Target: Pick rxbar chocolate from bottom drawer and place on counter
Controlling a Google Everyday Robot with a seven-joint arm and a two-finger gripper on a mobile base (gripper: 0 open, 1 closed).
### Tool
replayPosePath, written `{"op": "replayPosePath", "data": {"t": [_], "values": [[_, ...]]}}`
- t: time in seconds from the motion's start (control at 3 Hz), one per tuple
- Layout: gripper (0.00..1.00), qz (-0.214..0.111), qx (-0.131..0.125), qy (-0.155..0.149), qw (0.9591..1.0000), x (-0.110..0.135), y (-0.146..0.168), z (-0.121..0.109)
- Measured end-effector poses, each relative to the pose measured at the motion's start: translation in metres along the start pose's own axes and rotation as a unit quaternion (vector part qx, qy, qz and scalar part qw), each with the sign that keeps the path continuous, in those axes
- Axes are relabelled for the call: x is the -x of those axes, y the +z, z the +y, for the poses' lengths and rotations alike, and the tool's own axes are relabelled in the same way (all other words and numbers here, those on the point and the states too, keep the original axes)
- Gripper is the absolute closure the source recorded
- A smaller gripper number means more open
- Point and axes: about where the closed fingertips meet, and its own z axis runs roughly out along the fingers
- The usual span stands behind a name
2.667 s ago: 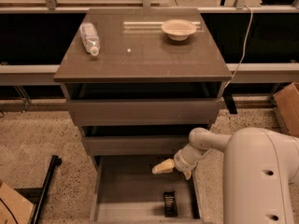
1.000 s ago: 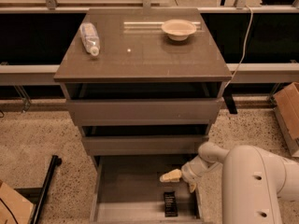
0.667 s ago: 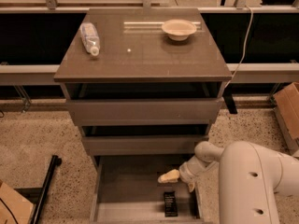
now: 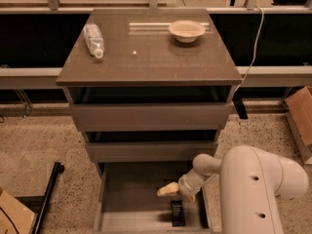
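The robot's gripper will next move down to the middle of the rxbar chocolate (image 4: 177, 211) in the bottom drawer and close there.
The rxbar chocolate (image 4: 177, 213), a small flat bar in a black wrapper, lies on the floor of the pulled-out bottom drawer (image 4: 131, 199), near its front right. My gripper (image 4: 169, 190) reaches down into the drawer from the right, its pale fingers (image 4: 166, 189) pointing left just above and behind the bar, apart from it. It holds nothing that I can see. The counter (image 4: 151, 57) is the glossy top slab of the cabinet.
A clear plastic bottle (image 4: 93, 39) lies on the counter's left, a pale bowl (image 4: 186, 30) at its back right. My white arm (image 4: 258, 189) fills the lower right. A cardboard box (image 4: 301, 116) stands at the right, a black bar (image 4: 48, 199) lies on the floor at the left.
My gripper has moved lower into the bottom drawer and closer to the bar. The bar, bottle and bowl have not moved.
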Motion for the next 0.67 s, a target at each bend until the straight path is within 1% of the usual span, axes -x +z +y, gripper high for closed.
{"op": "replayPosePath", "data": {"t": [0.33,0.67], "values": [[0.0,0.011,0.005,-0.007,0.9999,-0.003,0.032,0.008],[0.0,0.021,0.009,-0.007,0.9997,-0.005,0.051,0.01]]}}
